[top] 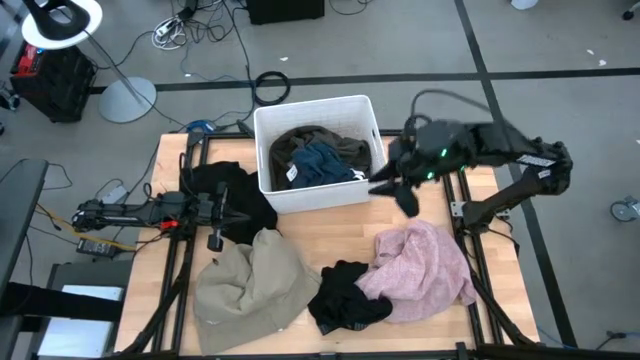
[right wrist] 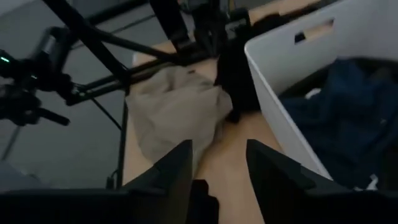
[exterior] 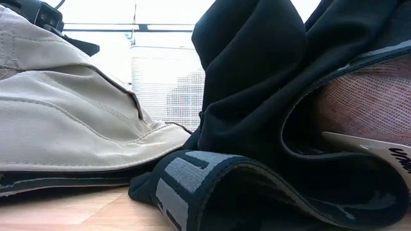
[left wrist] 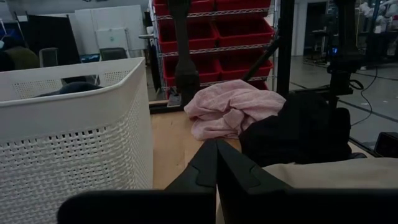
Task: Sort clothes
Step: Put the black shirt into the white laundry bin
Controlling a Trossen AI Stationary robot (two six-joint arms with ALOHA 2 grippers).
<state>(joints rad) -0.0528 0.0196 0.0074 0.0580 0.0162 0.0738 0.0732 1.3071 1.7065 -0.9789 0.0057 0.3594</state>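
Note:
The robot's left gripper should next move to the middle of the black garment [top: 236,190] lying against the white bin and close there.
The white bin [top: 315,150] holds an olive-green garment [top: 345,148] and a teal-blue one [top: 322,165]. A black garment [top: 240,190] lies on the table against the bin's left side. The beige garment [top: 250,285], a second black one [top: 345,298] and the pink one [top: 420,268] lie along the near part of the table. My right gripper [top: 395,192] is open and empty, in the air by the bin's right near corner; it also shows in its wrist view [right wrist: 217,165]. My left gripper [left wrist: 216,163] is shut and empty at the left [top: 238,213].
The bin's perforated wall [left wrist: 74,137] stands close beside my left gripper. In the low view, the black garment [exterior: 270,96] and the beige one [exterior: 64,109] fill the foreground. Bare wood [top: 340,235] shows between the bin and the near garments.

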